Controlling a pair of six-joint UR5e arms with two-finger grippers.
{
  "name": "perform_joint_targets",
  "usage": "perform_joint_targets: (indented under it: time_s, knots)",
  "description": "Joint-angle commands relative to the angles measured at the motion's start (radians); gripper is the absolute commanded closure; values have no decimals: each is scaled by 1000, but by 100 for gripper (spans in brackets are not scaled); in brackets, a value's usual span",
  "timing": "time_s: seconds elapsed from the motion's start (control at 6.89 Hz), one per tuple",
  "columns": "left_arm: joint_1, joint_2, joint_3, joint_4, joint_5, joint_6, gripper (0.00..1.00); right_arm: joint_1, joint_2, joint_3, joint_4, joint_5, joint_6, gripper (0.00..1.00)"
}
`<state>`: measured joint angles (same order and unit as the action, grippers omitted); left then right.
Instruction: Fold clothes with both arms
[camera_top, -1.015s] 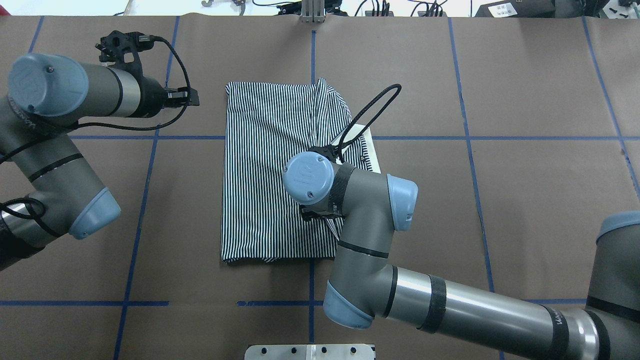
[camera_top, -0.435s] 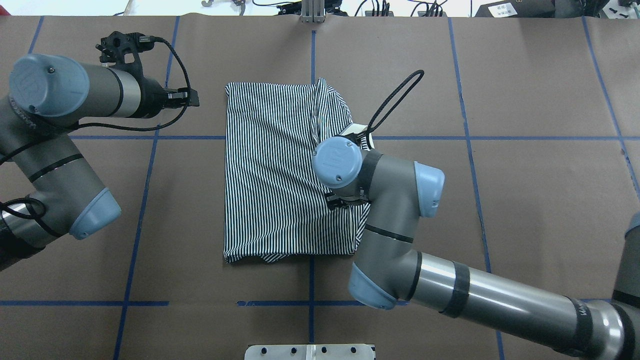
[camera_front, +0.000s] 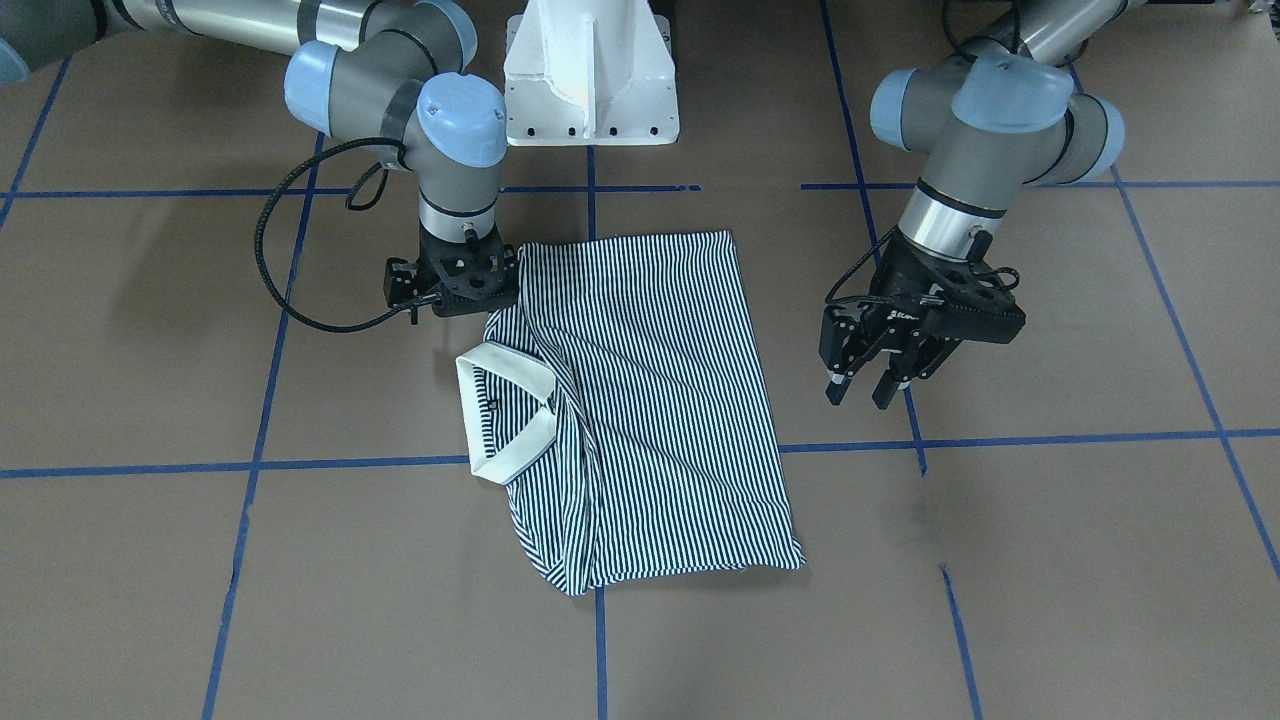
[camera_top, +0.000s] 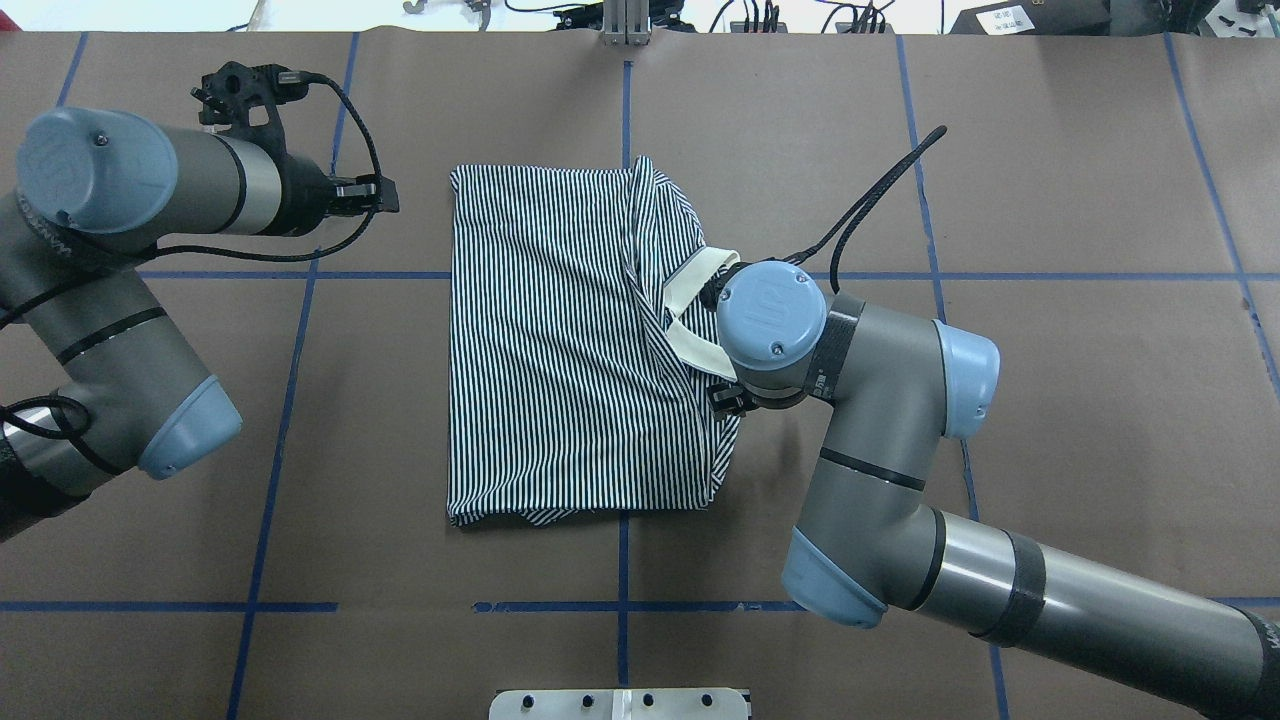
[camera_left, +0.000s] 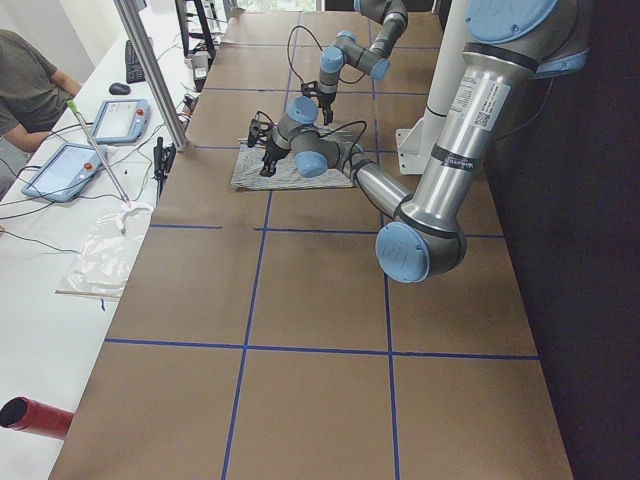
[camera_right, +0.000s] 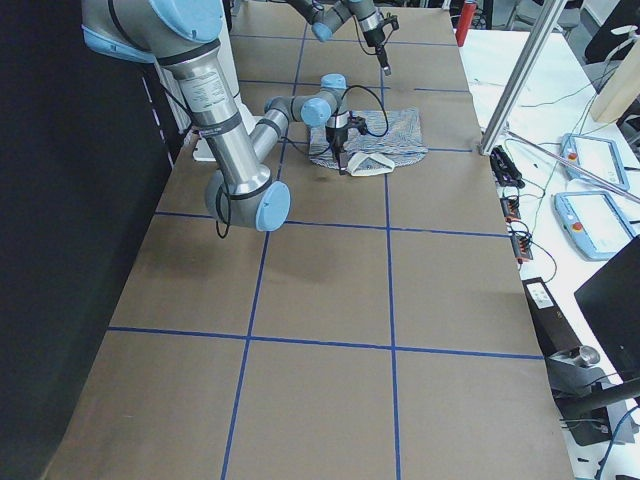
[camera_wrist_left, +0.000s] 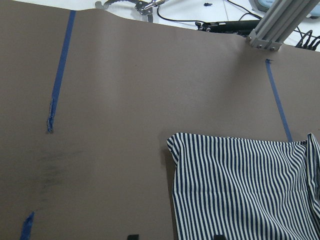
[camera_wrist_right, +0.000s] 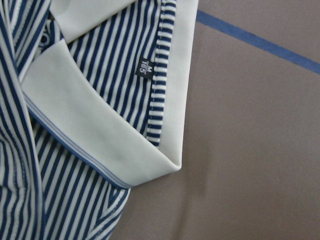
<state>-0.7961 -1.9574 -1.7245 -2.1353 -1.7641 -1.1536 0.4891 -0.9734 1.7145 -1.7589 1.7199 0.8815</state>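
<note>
My right gripper is going to close on the collar-side corner (camera_front: 527, 257) of the striped polo shirt, the corner nearest the white pedestal base.
The striped polo shirt (camera_top: 550, 350) lies folded into a tall rectangle in the middle of the table, also seen in the front view (camera_front: 650, 400). Its cream collar (camera_top: 690, 320) sticks out at the shirt's right edge and fills the right wrist view (camera_wrist_right: 100, 135). My right gripper (camera_front: 470, 300) points down at that edge, right beside the collar. Its fingers are hidden, so I cannot tell if it is open or shut. My left gripper (camera_front: 856, 400) is open and empty, held above bare table to the left of the shirt (camera_wrist_left: 240, 185).
The table is covered in brown paper with blue tape lines (camera_top: 625, 100). The white pedestal base (camera_front: 590, 70) stands at the robot's side. An aluminium post (camera_top: 625, 20) stands at the far edge. Tablets (camera_left: 110, 120) lie on the operators' bench beyond.
My right arm has swung from over the shirt's middle to its right edge. The shirt's lower right side has spread to the right and more collar shows. The left arm has not moved.
</note>
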Motion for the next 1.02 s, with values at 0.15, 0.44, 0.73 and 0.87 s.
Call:
perform_joint_targets:
  time_s: [0.15, 0.44, 0.73, 0.87]
  knots:
    - [-2, 0, -9, 2, 0, 0, 41, 31, 215, -250, 80, 6, 90, 0]
    - [-2, 0, -10, 2, -2, 0, 41, 35, 316, -468, 247, 3, 137, 0]
    - [-2, 2, -15, 0, -12, -2, 41, 60, 325, -492, 248, 3, 120, 0]
    - [-2, 2, -15, 0, -12, -3, 41, 83, 312, -492, 246, 6, 105, 0]
